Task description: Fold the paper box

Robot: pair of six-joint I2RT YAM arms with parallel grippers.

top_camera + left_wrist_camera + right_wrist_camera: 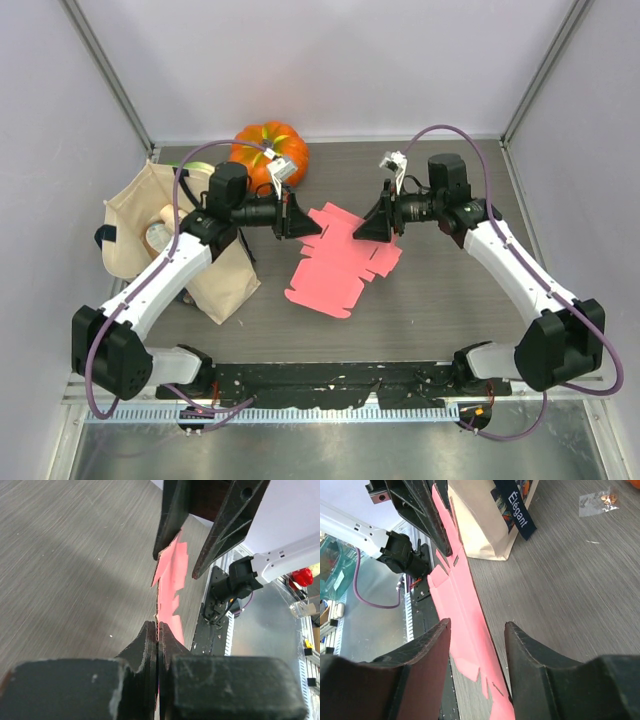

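Note:
My right gripper needs to take hold of the paper box's far edge [352, 217] before my left gripper folds the end tabs, because my left gripper alone is holding the box by those tabs.
The paper box [340, 258] is a flat pink-red cut sheet with tabs. Its near part rests on the table and its far part is lifted. My left gripper [296, 217] is shut on the sheet's far left edge. In the left wrist view the closed gripper [157, 626] pinches the thin edge of the paper box [170, 575], seen edge-on. My right gripper [377, 226] is open at the sheet's right side. In the right wrist view the open gripper [478, 624] has its fingers either side of the paper box [460, 595] without touching it.
An orange pumpkin [268, 150] sits at the back, behind the left gripper. A beige tote bag [150, 235] lies at the left under the left arm; it also shows in the right wrist view [480, 520]. A small clear plastic packet [597, 499] lies on the table.

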